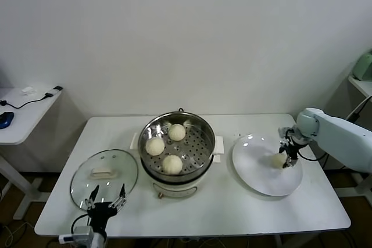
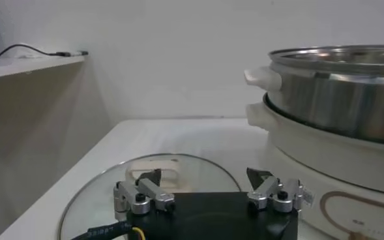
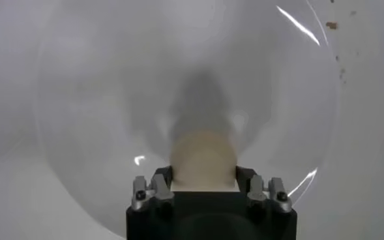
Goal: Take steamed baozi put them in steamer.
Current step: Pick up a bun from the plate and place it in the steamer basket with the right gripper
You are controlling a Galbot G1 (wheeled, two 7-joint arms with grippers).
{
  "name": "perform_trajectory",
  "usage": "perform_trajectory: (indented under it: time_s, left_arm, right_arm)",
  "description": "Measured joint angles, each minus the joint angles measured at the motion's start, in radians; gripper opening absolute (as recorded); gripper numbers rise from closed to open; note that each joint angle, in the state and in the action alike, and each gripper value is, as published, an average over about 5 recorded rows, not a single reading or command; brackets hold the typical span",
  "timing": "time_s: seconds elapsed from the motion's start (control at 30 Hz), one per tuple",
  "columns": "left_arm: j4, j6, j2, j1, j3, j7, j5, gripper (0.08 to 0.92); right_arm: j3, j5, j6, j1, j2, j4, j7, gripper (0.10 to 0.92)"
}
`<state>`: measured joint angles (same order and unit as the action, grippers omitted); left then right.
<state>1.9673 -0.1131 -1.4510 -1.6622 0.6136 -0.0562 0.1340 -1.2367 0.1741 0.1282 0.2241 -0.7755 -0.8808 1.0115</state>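
Note:
The steamer tray (image 1: pixel 194 147) has a bare part nearest the white plate. Next, my right gripper lets go of the baozi there.
The steamer (image 1: pixel 196 143) stands mid-table with three baozi on its perforated tray: one at the back (image 1: pixel 176 132), one on the left (image 1: pixel 154 146), one at the front (image 1: pixel 172 164). The fourth baozi (image 1: pixel 279 159) is on the white plate (image 1: pixel 261 172) at the right. My right gripper (image 1: pixel 286 158) reaches down onto it. In the right wrist view this baozi (image 3: pixel 203 153) fills the gap of the right gripper (image 3: pixel 204 171), with both fingers against its sides. My left gripper (image 1: pixel 105 193) is open and empty at the front left.
A round glass lid (image 1: pixel 104 169) lies flat left of the steamer, under my left gripper (image 2: pixel 205 175). The left wrist view shows the lid (image 2: pixel 113 189) and the steamer's wall (image 2: pixel 335 91). A side table (image 1: pixel 23 114) stands far left.

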Motion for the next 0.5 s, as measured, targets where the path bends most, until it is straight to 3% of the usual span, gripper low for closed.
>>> perform_trajectory:
  time_s: [0.23, 0.5]
  left_arm:
    - [0.017, -0.004, 0.000, -0.003, -0.007, 0.001, -0.003, 0.823]
    - [0.032, -0.013, 0.006, 0.001, -0.013, 0.001, -0.005, 0.823]
  right_arm:
    - [-0.168, 0.131, 0.034, 0.211, 0.027, -0.130, -0.001, 0.636]
    - [-0.427, 0.423, 0.103, 0.610, -0.032, -0.358, -0.023, 0.636]
